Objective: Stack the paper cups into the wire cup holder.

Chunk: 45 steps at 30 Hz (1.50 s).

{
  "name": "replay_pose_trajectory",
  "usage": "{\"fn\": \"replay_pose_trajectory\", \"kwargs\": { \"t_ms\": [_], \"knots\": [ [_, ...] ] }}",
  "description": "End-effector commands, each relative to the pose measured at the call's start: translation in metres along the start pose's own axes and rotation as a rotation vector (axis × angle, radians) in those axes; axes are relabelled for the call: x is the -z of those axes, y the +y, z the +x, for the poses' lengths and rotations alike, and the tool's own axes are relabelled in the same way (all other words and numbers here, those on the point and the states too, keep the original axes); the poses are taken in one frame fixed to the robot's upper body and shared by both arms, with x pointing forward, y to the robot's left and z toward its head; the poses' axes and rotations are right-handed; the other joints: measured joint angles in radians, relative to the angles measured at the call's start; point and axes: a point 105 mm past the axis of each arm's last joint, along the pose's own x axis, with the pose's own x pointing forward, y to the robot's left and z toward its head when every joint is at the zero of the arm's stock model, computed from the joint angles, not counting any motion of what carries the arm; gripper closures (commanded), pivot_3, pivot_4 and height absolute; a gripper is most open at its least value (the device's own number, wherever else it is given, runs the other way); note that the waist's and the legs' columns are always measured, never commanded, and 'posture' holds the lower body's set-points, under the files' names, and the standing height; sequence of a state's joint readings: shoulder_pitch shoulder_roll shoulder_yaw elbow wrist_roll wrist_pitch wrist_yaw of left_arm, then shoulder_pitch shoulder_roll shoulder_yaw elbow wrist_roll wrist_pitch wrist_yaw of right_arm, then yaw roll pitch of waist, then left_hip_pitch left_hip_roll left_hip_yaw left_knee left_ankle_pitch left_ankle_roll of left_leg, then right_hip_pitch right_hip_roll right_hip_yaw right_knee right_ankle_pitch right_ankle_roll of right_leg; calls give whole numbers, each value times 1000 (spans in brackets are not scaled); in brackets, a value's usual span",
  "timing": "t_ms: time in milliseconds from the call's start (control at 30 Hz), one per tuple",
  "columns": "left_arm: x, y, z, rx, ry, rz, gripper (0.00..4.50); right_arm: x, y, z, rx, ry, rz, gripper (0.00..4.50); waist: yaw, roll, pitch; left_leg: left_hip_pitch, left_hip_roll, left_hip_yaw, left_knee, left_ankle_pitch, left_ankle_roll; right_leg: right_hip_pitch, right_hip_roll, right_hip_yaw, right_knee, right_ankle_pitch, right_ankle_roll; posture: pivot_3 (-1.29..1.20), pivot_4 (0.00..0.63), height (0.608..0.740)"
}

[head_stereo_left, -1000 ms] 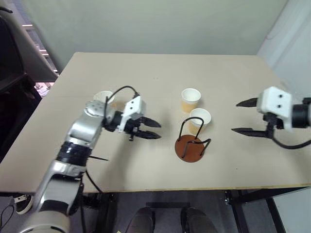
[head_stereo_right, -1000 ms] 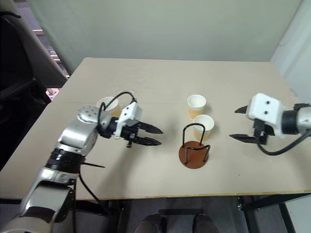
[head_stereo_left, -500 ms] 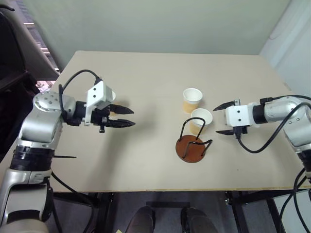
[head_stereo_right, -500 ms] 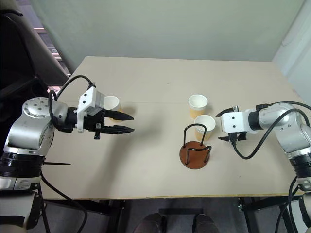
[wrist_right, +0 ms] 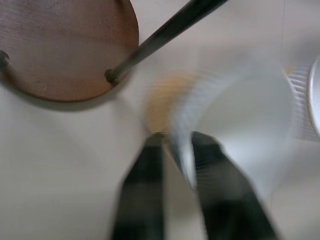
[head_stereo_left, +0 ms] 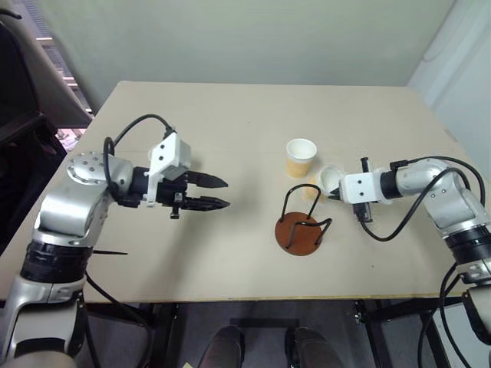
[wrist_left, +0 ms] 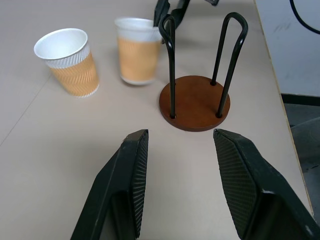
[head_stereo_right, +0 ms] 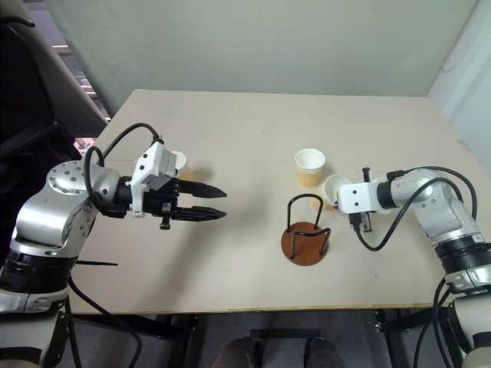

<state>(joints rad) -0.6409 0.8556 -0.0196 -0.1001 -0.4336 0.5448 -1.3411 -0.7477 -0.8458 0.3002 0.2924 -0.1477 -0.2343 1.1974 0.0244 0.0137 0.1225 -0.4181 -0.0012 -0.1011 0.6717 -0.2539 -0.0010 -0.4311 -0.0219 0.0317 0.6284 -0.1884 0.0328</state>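
Next, I set the tilted paper cup down with my right gripper on the brown disc [head_stereo_left: 300, 232] [wrist_right: 57, 27] between the black wire loops.
The wire cup holder [head_stereo_left: 301, 232], a brown disc with black wire loops, stands empty at the table's middle. One paper cup [head_stereo_left: 301, 157] stands upright behind it. A second paper cup [head_stereo_right: 333, 187] leans tilted just right of the holder, with my right gripper [wrist_right: 176, 137] shut on its wall, one finger inside the rim and one outside. A third cup [head_stereo_right: 179, 163] peeks out behind my left gripper [head_stereo_left: 222, 193], which hovers open and empty to the left of the holder, pointing at it. The left wrist view shows the holder [wrist_left: 195, 100] and both cups beyond its fingers.
The beige table [head_stereo_left: 230, 253] has bare surface in front of and between the arms. Its front edge runs close below the holder. A dark chair [head_stereo_left: 23, 100] stands off the table's left side, and a wall lies behind the table.
My right gripper swung in from the right, closed on the near cup's rim and tipped the cup. My left gripper drew back a little from the holder and stayed open.
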Motion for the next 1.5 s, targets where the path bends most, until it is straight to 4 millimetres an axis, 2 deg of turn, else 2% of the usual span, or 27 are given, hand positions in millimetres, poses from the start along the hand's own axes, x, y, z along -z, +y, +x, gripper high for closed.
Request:
{"fn": "replay_pose_trajectory", "kwargs": {
  "t_ms": [33, 200, 267, 333, 433, 500, 600, 833, 1000, 1100, 1300, 1367, 1433, 1467, 1500],
  "knots": [
    [-10, 1, 1, 8, -22, 41, 2275, -6, -16, -15, 66, -1, -36, 4451, 0, 0, 0, 0, 0, 0, 0, 0, 0, 0, 0, 0, 0, 0, 0, 0, 150, 740],
    [-14, 3, 5, 46, -28, 65, 2275, -18, -39, -64, 118, 22, -50, 4451, 5, 1, 1, -1, 0, 0, -4, 3, -5, -2, 0, 0, -1, 0, -1, 0, 150, 740],
    [-16, 3, 9, 80, -34, 80, 2275, -31, -50, -96, 140, 29, -53, 4451, 6, 1, 1, -2, 0, 0, -5, 3, -6, -3, 0, 0, -1, 0, -1, 0, 150, 740],
    [-17, 2, 14, 110, -32, 93, 2275, -47, -58, -123, 152, 17, -54, 4451, 6, 1, 1, -2, 0, 0, -6, 5, -9, -3, 0, 0, -1, 0, -1, 0, 150, 740],
    [-16, 3, 17, 122, -37, 94, 2275, -84, -46, -143, 69, -126, -24, 4451, 4, 1, 1, -2, 0, 0, -9, 7, -15, -3, 0, 0, -2, -1, -3, 0, 150, 740],
    [-15, 3, 18, 126, -38, 92, 2275, -106, -32, -145, -8, -214, -4, 4451, 2, 0, 1, -2, 1, 0, -9, 6, -16, -3, 1, -1, -2, -2, -3, 0, 150, 740],
    [-13, 2, 20, 129, -37, 90, 2275, -119, -18, -129, -57, -264, 20, 4451, -5, 0, 1, -1, 2, 0, -8, 7, -17, -3, 2, 0, -2, -4, -3, 0, 150, 740],
    [-13, 1, 18, 118, -31, 89, 2275, -119, 6, -99, -135, -269, 43, 4451, -4, 0, 1, -1, 2, -1, -6, 7, -13, -3, 2, 0, 0, -3, -3, 0, 150, 740],
    [-12, -1, 16, 112, -27, 84, 2275, -118, 8, -93, -142, -264, 62, 4451, -4, 0, 1, -1, 2, -1, -5, 6, -10, -3, 2, 0, 0, -2, -3, 0, 150, 740],
    [-12, -1, 15, 96, -24, 81, 2275, -111, 9, -88, -154, -225, 58, 3830, -4, 0, 1, -1, 2, -1, -6, 6, -10, -3, 2, -1, 0, -2, -3, 0, 150, 740],
    [-11, -3, 12, 83, -17, 76, 2275, -110, -5, -100, -131, -237, 64, 1741, -4, 0, 1, -1, 2, -1, -6, 6, -10, -3, 2, 0, 0, -2, -3, 0, 150, 740],
    [-11, -2, 10, 66, -13, 76, 2275, -101, -19, -106, -82, -226, 81, 1054, -5, 0, 1, -1, 2, -1, -6, 6, -10, -3, 2, 0, 0, -2, -3, 0, 150, 740],
    [-10, 1, 8, 47, -11, 74, 2275, -83, -47, -108, 34, -191, 90, 269, -5, 0, 1, -1, 2, -1, -5, 6, -9, -3, 2, 0, 0, -2, -3, 0, 150, 740],
    [-10, 2, 7, 40, -9, 73, 2275, -73, -61, -107, 96, -165, 80, 22, -7, 0, 1, -1, 2, -1, -5, 5, -8, -3, 2, 0, 0, -1, -4, 0, 150, 740],
    [-10, 3, 6, 29, -8, 70, 2275, -59, -78, -102, 164, -116, 75, 22, -8, 0, 1, 0, 2, -1, -5, 4, -3, -3, 2, 0, 0, 0, -4, 0, 150, 740]
  ]
}}
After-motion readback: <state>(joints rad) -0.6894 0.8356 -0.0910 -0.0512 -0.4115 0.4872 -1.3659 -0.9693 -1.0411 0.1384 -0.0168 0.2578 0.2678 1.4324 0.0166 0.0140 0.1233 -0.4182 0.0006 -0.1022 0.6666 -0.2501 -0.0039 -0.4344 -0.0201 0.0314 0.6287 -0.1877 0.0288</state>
